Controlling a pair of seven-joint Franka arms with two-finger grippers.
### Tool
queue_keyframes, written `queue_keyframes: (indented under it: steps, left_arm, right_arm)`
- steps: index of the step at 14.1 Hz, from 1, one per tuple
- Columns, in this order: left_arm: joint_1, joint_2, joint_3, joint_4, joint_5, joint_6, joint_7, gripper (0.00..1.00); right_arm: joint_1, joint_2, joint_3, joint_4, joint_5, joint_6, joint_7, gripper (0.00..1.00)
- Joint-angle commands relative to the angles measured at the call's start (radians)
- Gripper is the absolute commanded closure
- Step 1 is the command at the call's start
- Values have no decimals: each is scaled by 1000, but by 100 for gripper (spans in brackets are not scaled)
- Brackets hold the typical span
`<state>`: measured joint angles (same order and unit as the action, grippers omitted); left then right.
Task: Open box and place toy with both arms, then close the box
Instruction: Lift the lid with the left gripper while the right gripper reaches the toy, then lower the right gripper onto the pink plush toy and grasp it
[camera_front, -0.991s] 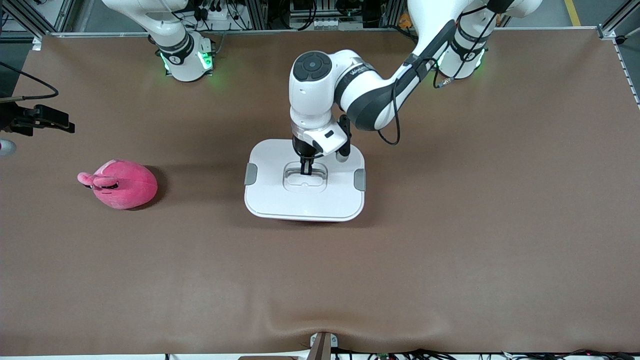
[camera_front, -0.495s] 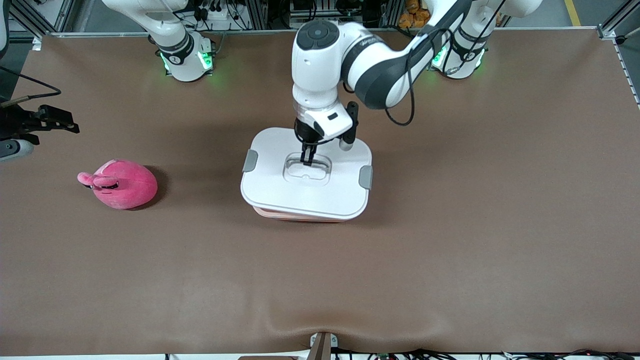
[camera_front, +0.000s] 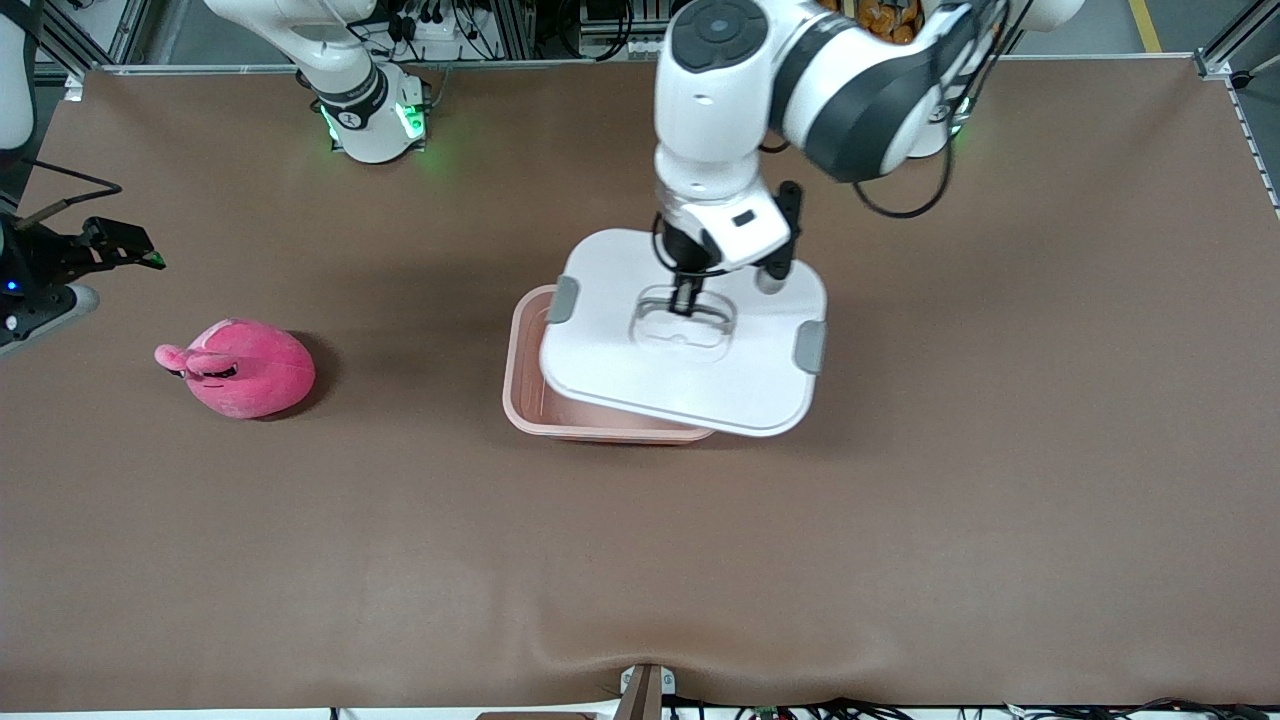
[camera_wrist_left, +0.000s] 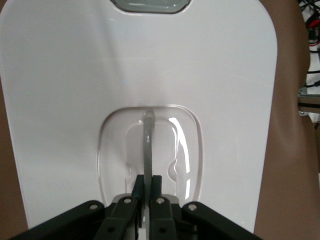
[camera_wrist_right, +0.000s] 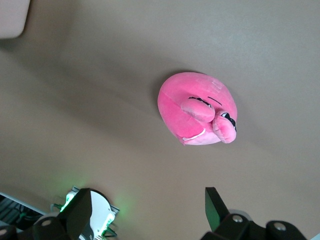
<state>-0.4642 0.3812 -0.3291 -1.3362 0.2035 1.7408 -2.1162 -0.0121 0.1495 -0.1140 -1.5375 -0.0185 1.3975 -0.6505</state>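
Note:
The robot's right gripper will close on the hot-pink plush toy's rounded bump (camera_front: 215, 362) (camera_wrist_right: 199, 110) beside its eye, the bump nearer the pink tub.
My left gripper (camera_front: 686, 298) is shut on the grey handle (camera_front: 684, 310) of the white lid (camera_front: 620, 360) and holds it tilted in the air, partly over the pink tub of the box (camera_front: 522, 352). The tub's end toward the right arm is uncovered. In the left wrist view the fingers (camera_wrist_left: 157, 186) pinch the thin handle (camera_wrist_left: 148, 140) in the lid's recess (camera_wrist_left: 185, 150). The hot-pink plush toy (camera_front: 240, 368) lies on the table toward the right arm's end. My right gripper (camera_front: 125, 248) is open and empty above the table near the toy, which also shows in the right wrist view (camera_wrist_right: 197, 107).
The brown table mat (camera_front: 900, 500) spreads round the box. Grey clips (camera_front: 565, 298) sit on the lid's two short ends. The arm bases with green lights (camera_front: 375, 120) stand at the table's edge farthest from the front camera.
My left gripper has lifted the lid off the box and carried it toward the left arm's end, uncovering part of the pink tub. The right gripper has shifted slightly.

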Motion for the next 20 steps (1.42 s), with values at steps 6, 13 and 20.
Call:
queue_keyframes:
  steps: [6,13,20]
  left_arm:
    - [273,-194,-7,-161,-130,-109,344,100]
    - [403,-229,-5,-238,-202,-95,352,100]
    - [492,-229,4,-347,-156,16,361,100]
  right_arm:
    - [-25,48,11,-9,-32,43,-237,0]
    - [-45,120,11,-16,-31,95,-421,0]
    - [-46,156,11,-24,-31,158,-536,0]
